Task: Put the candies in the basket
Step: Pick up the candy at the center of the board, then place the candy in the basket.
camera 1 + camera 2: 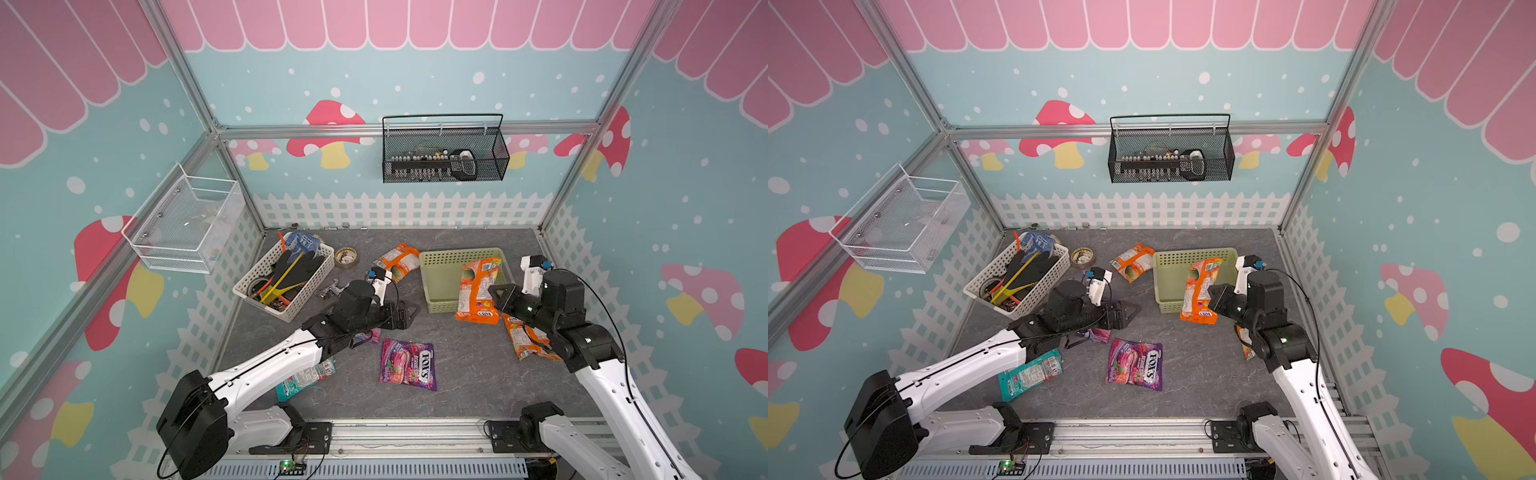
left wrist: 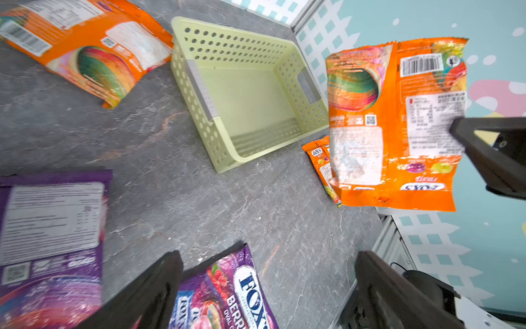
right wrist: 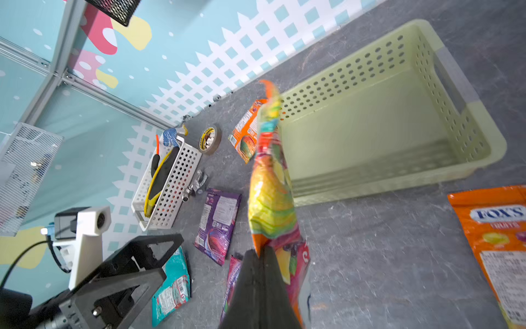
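Observation:
The robot's right gripper needs to release the orange candy bag inside the basket (image 1: 444, 281) (image 3: 312, 150), toward the end closest to the tape roll.
My right gripper (image 3: 263, 256) is shut on the edge of an orange candy bag (image 1: 478, 291), which hangs in the air over the right front part of the pale yellow-green basket (image 1: 440, 254). Nothing lies inside the basket (image 2: 244, 94). My left gripper (image 2: 269, 287) is wide open and holds nothing, just above the purple FOX'S bag (image 1: 409, 365). A second purple bag (image 2: 51, 228) lies beside it, largely under the left arm in both top views. On the table lie a teal bag (image 1: 305, 378), an orange bag (image 1: 397, 262) left of the basket and another orange bag (image 1: 521, 340) under the right arm.
A white tool basket (image 1: 286, 278) stands at the back left with a tape roll (image 1: 345, 257) and a metal fitting (image 1: 332, 289) beside it. A black wire basket (image 1: 444, 153) and a white one (image 1: 187, 224) hang on the walls.

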`<state>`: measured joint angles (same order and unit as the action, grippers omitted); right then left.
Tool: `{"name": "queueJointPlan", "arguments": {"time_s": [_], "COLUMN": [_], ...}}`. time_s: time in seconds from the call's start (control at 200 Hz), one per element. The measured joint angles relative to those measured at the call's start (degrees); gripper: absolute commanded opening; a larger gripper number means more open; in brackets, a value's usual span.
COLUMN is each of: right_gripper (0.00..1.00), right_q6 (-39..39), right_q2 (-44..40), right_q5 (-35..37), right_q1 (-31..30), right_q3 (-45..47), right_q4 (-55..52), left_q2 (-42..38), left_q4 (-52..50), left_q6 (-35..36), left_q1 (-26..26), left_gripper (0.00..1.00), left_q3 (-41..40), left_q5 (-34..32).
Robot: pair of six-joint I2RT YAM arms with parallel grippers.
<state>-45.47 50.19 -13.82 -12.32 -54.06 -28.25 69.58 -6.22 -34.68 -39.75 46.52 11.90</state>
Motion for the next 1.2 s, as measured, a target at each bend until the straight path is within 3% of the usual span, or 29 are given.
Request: {"name": "queueJointPlan", "arguments": {"time_s": [0.215, 0.62, 0.826, 1.106, 1.201], "right_gripper": [0.0, 0.0, 0.0, 0.0, 0.1], "right_q6": [-6.58, -23.17, -30.67, -42.69, -45.53], "right_q2": [8.94, 26.38, 34.18, 38.8, 40.81], "right_q5": [1.99, 14.03, 18.64, 26.62, 28.33], "right_q1": [-0.15, -5.88, -7.17, -10.93, -13.2], "right_q3": [3.58, 6.29, 5.57, 5.35, 4.66], "right_q4": [13.81, 37.73, 44.17, 50.12, 49.09], "left_q2": [-4.44, -7.34, -7.45, -7.56, -7.56], "left_q4": [-3.1, -5.18, -5.51, -5.7, -5.73], "left_q6": [0.63, 2.14, 2.58, 3.3, 3.52], "left_q1": [4.39, 5.57, 5.57, 5.57, 5.57], "left_gripper": [0.99, 0.99, 0.99, 0.99, 0.99], "left_q3": [-2.73, -3.82, -4.31, -5.05, -5.14], "left_q5": [0.2, 0.31, 0.31, 0.31, 0.28]}}
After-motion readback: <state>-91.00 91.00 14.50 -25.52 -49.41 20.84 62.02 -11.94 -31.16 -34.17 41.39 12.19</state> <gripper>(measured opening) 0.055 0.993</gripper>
